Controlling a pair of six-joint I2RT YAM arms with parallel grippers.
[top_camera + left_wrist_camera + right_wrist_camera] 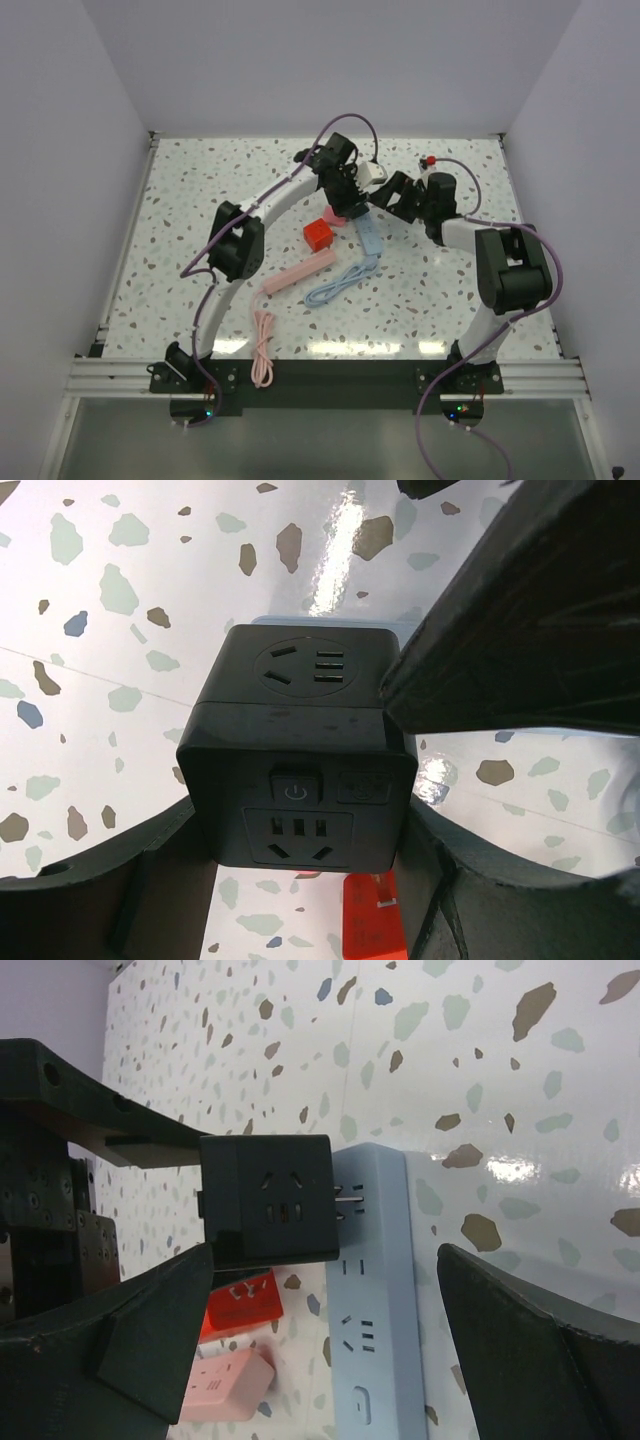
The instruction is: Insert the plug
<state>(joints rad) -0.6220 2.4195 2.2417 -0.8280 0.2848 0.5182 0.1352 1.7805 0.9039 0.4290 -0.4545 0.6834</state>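
The robot's left gripper will release the black cube plug adapter soon, while the right gripper is still open beside it.
A black cube plug adapter [300, 750] sits between the fingers of my left gripper [300, 825], which is shut on it. In the right wrist view the cube [268, 1200] has its metal prongs [345, 1205] at the end socket of a light blue power strip [378, 1300], with a short length of prong still showing. My right gripper [330, 1335] is open, its fingers [150, 1340] standing wide on either side of the strip without touching it. In the top view both grippers meet over the strip [371, 240], left [345, 190] and right [388, 197].
A red cube adapter [318, 234], a pink cube [335, 215] and a pink power strip [300, 272] lie left of the blue strip. A blue cable [335, 286] and a pink cable [263, 350] trail toward the near edge.
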